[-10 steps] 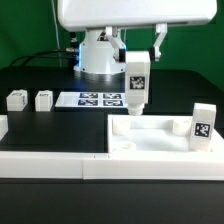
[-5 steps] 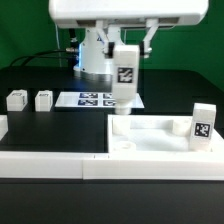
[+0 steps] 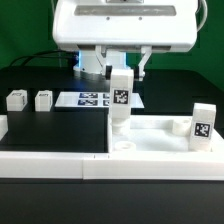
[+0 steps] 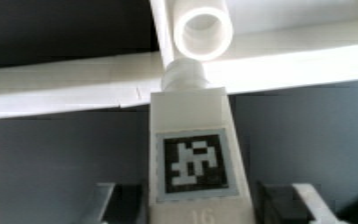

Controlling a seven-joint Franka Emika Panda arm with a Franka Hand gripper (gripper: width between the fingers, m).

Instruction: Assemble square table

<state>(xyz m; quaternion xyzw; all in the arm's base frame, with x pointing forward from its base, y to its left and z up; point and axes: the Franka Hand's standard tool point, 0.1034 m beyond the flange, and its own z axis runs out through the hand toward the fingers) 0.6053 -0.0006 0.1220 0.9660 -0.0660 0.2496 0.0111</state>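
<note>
Next, my gripper lets go of the tag-marked leg in the white tabletop's round corner socket (image 3: 122,147) (image 4: 202,32) beside the border's front side.
My gripper (image 3: 121,72) is shut on a white tag-marked leg (image 3: 120,97) and holds it upright. The leg's lower end is above the near corner of the white square tabletop (image 3: 160,140), on the exterior view's left. In the wrist view the leg (image 4: 192,140) runs between my fingers (image 4: 123,200), and a round corner socket (image 4: 201,35) shows just past its tip. Another leg (image 3: 203,123) stands upright on the tabletop's right side. Two loose legs (image 3: 16,100) (image 3: 43,100) lie at the exterior view's left.
The marker board (image 3: 90,99) lies behind the tabletop, between the loose legs and the held leg. The long low white border wall (image 3: 50,166) runs along the front. The robot's base (image 3: 92,60) stands at the back.
My gripper has moved down and toward the exterior view's left with the leg in it, to the tabletop's left near corner.
</note>
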